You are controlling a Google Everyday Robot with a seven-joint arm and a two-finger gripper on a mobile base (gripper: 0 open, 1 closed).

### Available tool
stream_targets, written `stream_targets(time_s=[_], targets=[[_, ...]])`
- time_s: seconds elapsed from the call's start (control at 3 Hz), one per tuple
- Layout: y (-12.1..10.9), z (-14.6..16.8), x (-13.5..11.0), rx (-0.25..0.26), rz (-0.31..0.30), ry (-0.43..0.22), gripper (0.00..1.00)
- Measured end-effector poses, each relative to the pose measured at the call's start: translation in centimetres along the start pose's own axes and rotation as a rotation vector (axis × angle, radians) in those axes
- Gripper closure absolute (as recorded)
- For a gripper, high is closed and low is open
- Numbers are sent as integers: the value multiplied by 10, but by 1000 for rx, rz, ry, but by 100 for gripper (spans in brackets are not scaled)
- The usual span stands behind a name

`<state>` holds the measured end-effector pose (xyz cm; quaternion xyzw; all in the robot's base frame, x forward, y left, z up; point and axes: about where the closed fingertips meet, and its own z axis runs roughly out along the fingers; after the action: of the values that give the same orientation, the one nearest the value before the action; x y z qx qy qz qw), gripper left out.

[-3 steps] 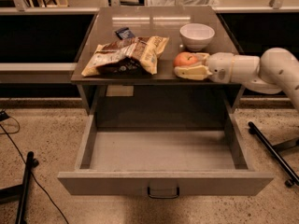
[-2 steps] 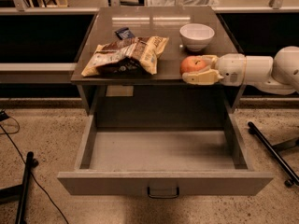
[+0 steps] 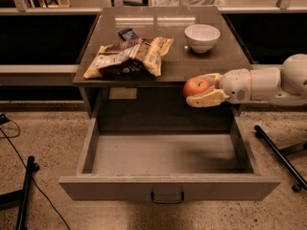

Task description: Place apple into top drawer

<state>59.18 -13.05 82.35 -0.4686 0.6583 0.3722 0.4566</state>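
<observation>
Next, my gripper sets the red-orange apple down near the middle of the top drawer's bare bottom (image 3: 150, 143). The apple now hangs above the open drawer.
The red-orange apple (image 3: 195, 86) is held in my gripper (image 3: 202, 88), whose cream fingers (image 3: 206, 99) are shut around it. The arm reaches in from the right. The apple hangs in the air just off the tabletop's front edge, above the right part of the open top drawer (image 3: 168, 188). The drawer is pulled fully out, its inside is bare, and a small dark handle (image 3: 167, 197) sits at the centre of its front panel.
On the tabletop (image 3: 225, 56) lie a white bowl (image 3: 202, 37), a crumpled snack bag (image 3: 129, 57) and a small dark packet (image 3: 127, 34). Black stand legs are on the floor at the left (image 3: 24, 195) and right (image 3: 280, 155).
The gripper has carried the apple off the tabletop, forward and down past the front edge, to above the open drawer.
</observation>
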Motion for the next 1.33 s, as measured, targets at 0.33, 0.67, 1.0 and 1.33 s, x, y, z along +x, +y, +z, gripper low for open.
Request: stream_targets(time_s=[0.33,0.67,1.0,1.33], targets=[[0,29,17,-7,6,-2,100],[13,69,35,10,-58,39,100],[34,120,62,1,-149,98,100],[51,159,84,-69,-236,86,81]])
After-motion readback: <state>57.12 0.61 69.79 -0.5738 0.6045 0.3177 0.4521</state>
